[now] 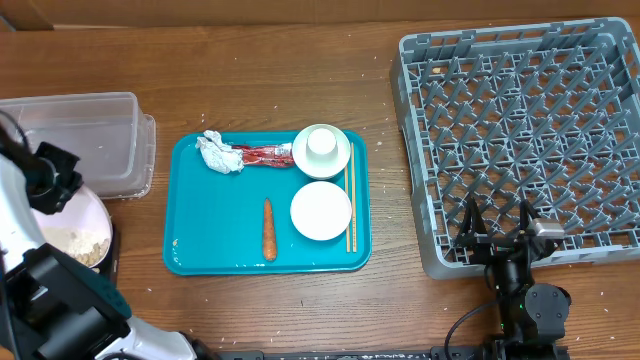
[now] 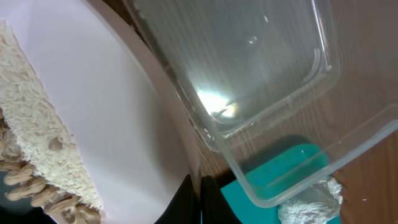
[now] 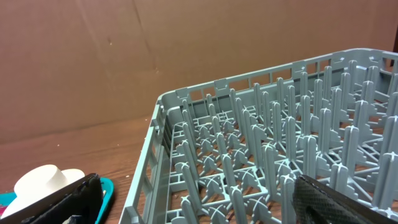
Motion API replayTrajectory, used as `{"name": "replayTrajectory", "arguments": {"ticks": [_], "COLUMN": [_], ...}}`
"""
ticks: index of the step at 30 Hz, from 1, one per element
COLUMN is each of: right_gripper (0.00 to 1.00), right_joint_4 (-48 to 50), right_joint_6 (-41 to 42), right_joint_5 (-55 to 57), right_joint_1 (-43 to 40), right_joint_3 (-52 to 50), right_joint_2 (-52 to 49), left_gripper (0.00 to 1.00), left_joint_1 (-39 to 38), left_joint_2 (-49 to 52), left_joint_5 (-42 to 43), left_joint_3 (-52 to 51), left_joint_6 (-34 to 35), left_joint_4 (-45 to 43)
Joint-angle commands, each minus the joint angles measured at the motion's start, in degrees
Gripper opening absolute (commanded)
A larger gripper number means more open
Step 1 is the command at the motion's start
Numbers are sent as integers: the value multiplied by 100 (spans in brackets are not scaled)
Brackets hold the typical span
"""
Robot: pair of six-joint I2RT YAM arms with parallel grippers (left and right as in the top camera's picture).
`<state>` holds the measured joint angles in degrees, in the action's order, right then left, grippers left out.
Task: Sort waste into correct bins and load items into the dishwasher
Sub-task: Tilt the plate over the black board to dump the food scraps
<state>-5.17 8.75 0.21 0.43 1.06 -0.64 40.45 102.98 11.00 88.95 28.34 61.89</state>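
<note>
The large white plate, now tilted in front of the clear tub, will be let go by my left gripper on the teal tray (image 1: 228,222) beside the carrot, toward the clear tub.
My left gripper (image 2: 200,200) is shut on the rim of the large white plate (image 2: 106,106), which is tilted and has whitish rice (image 2: 37,137) piled on its low side. The plate (image 1: 78,222) sits just in front of the clear tub (image 1: 80,135). On the teal tray lie the white-silver wrapper (image 1: 218,152), the red wrapper (image 1: 262,155), the carrot (image 1: 268,230), the chopsticks (image 1: 350,205), a cup on a dish (image 1: 322,150) and a second dish (image 1: 321,211). My right gripper (image 1: 497,225) stands open and empty over the near-left edge of the grey rack (image 1: 520,130).
The teal tray (image 1: 190,250) lies mid-table between tub and rack. The tub stands close beside the plate in the left wrist view. A dark edge (image 1: 112,248) shows under the plate's right side. Rack pegs (image 3: 280,143) rise between my right fingers.
</note>
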Motion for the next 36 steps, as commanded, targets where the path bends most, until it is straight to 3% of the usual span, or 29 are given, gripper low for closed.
{"name": "replayTrajectory", "arguments": {"ticks": [1,4,9,13,18,21,33,36], "right_gripper": [100,100,100,100,100,100,100,100], "right_joint_4": [35,35,35,35,35,35,35,35], "right_joint_6": [-22,-22,-22,-22,-22,-22,-22,-22], "right_joint_5": [-33,-33,-33,-33,-33,-33,-33,-33], "right_joint_1": [24,26,26,26,24,26,26,26], "right_joint_3": [-61,-59,-61,-61,-61,-59,-61,-61], "right_joint_2": [48,48,48,48,48,48,48,48], "left_gripper": [4,4,4,4,4,4,4,4], "left_joint_1": [595,1172,1873,2074,2205,2326,3150,3187], "left_joint_2": [-184,-184,-184,-184,-184,-184,-184,-184], "left_joint_5": [837,1635,2203,2916,3156,4144,4291,4631], "left_joint_3": [116,116,116,116,116,116,116,116], "left_joint_6": [13,-9,-66,-162,-157,-396,-238,-459], "left_joint_4": [85,138,299,238,20,-109,282,168]}}
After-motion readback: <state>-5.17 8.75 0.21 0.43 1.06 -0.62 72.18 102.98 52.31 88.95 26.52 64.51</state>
